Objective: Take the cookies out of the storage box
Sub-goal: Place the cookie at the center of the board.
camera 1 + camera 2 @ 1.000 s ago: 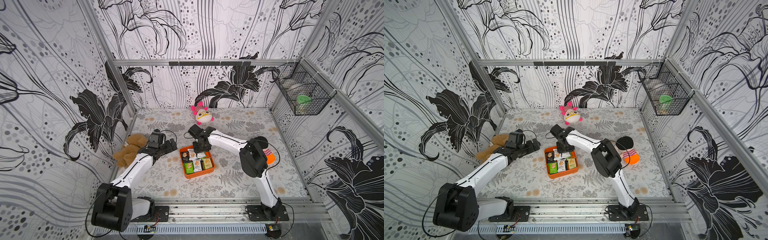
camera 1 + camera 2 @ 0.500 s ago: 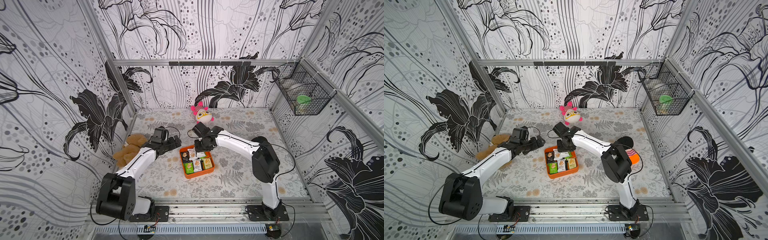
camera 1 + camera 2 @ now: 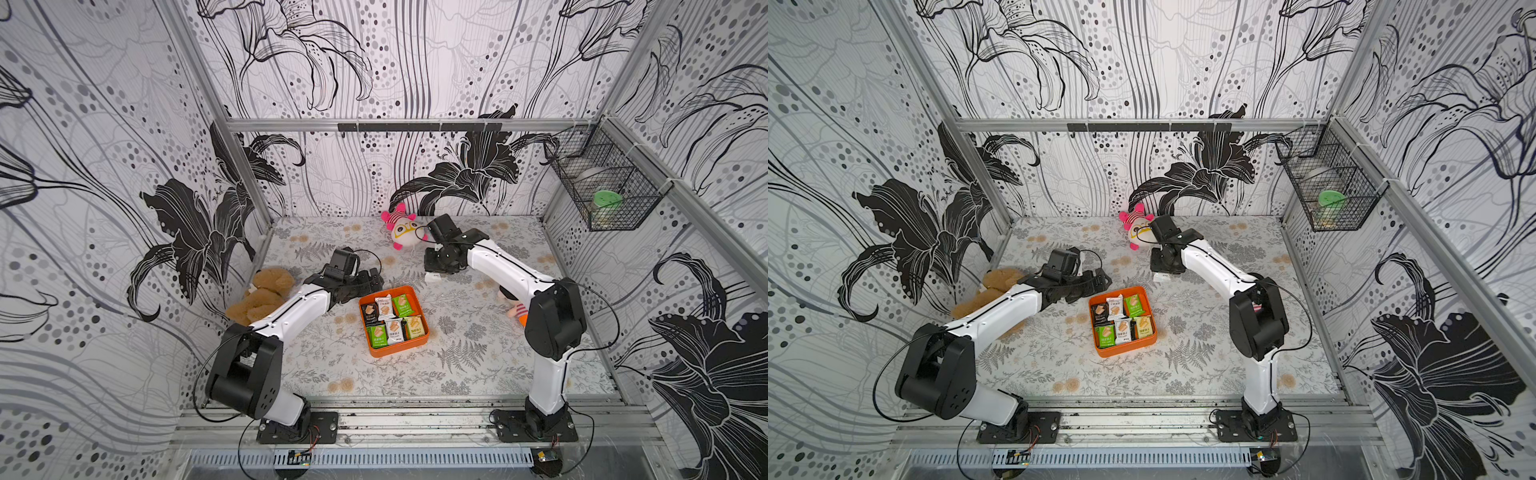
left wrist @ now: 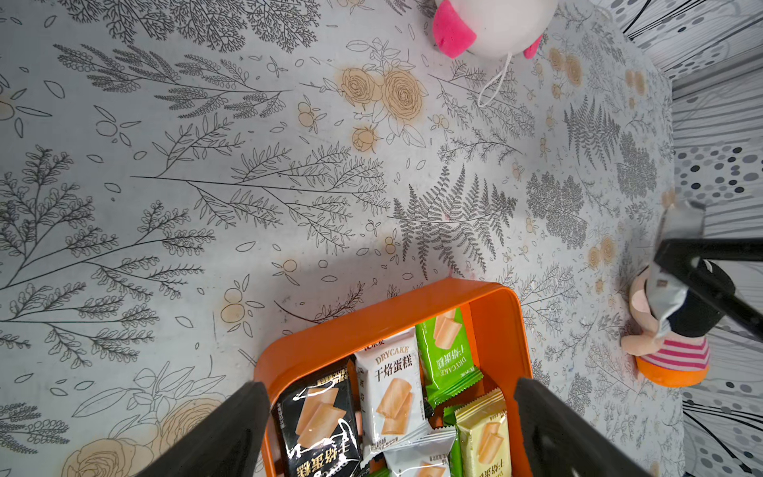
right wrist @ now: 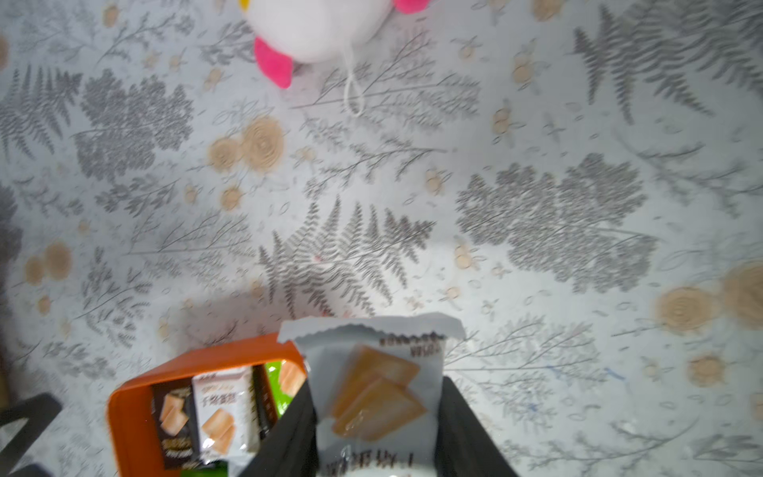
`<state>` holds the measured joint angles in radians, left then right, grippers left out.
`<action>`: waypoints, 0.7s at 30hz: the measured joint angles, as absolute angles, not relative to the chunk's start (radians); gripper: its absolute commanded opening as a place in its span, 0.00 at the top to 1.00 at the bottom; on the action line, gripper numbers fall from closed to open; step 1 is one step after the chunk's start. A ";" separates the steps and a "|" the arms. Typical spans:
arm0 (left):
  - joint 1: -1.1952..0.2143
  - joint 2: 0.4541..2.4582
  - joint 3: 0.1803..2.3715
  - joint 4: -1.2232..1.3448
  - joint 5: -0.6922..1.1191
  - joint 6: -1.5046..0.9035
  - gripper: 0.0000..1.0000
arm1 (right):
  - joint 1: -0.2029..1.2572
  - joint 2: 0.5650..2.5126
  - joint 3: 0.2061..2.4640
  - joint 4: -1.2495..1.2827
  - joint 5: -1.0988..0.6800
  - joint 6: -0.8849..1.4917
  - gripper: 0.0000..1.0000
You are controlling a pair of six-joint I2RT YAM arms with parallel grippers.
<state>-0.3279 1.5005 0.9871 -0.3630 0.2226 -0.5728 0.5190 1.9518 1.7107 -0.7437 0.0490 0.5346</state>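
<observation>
The white cookie packet will go from my right gripper down on the table (image 5: pixel 450 269) outside the far corner of the orange storage box.
The orange storage box (image 3: pixel 390 352) (image 3: pixel 1126 351) sits mid-table with several cookies (image 3: pixel 401 305) (image 3: pixel 1105 335) inside, in green, white, black and pale yellow wrappers. My right gripper (image 3: pixel 435 272) (image 3: pixel 1163 271) (image 5: pixel 375 417) is shut on a white cookie packet (image 5: pixel 373 392) (image 3: pixel 432 277), held off the table just beyond the box's far right corner. My left gripper (image 3: pixel 372 282) (image 3: pixel 1099 281) (image 4: pixel 390 386) hangs open over the box's far left corner (image 4: pixel 371 318), with a black packet (image 4: pixel 318 417) and a white packet (image 4: pixel 392 392) below its jaws.
A pink-and-white plush (image 3: pixel 400 229) lies at the back, close to my right wrist. A brown teddy (image 3: pixel 266 293) lies at the left wall. A striped doll (image 3: pixel 516 307) is under my right arm. A wire basket (image 3: pixel 602 189) hangs on the right wall.
My right gripper has moved from over the box to the back right, carrying the white packet. My left gripper has moved right, to the box's far left corner.
</observation>
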 measured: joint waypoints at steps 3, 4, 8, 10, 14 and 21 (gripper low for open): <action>-0.328 1.501 0.987 -0.364 0.200 -0.577 0.03 | 0.486 1.996 1.732 -0.743 0.057 0.503 0.59; -0.328 1.501 0.987 -0.364 0.193 -0.581 0.03 | 0.478 2.020 1.744 -0.743 0.057 0.494 0.59; -0.328 1.501 0.987 -0.365 0.168 -0.596 0.03 | 0.462 2.121 1.798 -0.746 0.057 0.455 0.59; -0.328 1.501 0.987 -0.365 0.157 -0.606 0.03 | 0.459 2.168 1.834 -0.752 0.057 0.440 0.59; -0.328 1.500 0.987 -0.365 0.141 -0.621 0.03 | 0.459 2.254 1.907 -0.760 0.056 0.416 0.58; -0.328 1.486 0.986 -0.368 0.116 -0.633 0.03 | 0.459 2.310 1.943 -0.771 0.052 0.398 0.57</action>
<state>-0.3279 1.4864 0.9859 -0.3679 0.1158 -0.6327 0.4595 2.3096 1.9430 -0.7708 0.0525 0.3981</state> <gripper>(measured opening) 0.972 0.447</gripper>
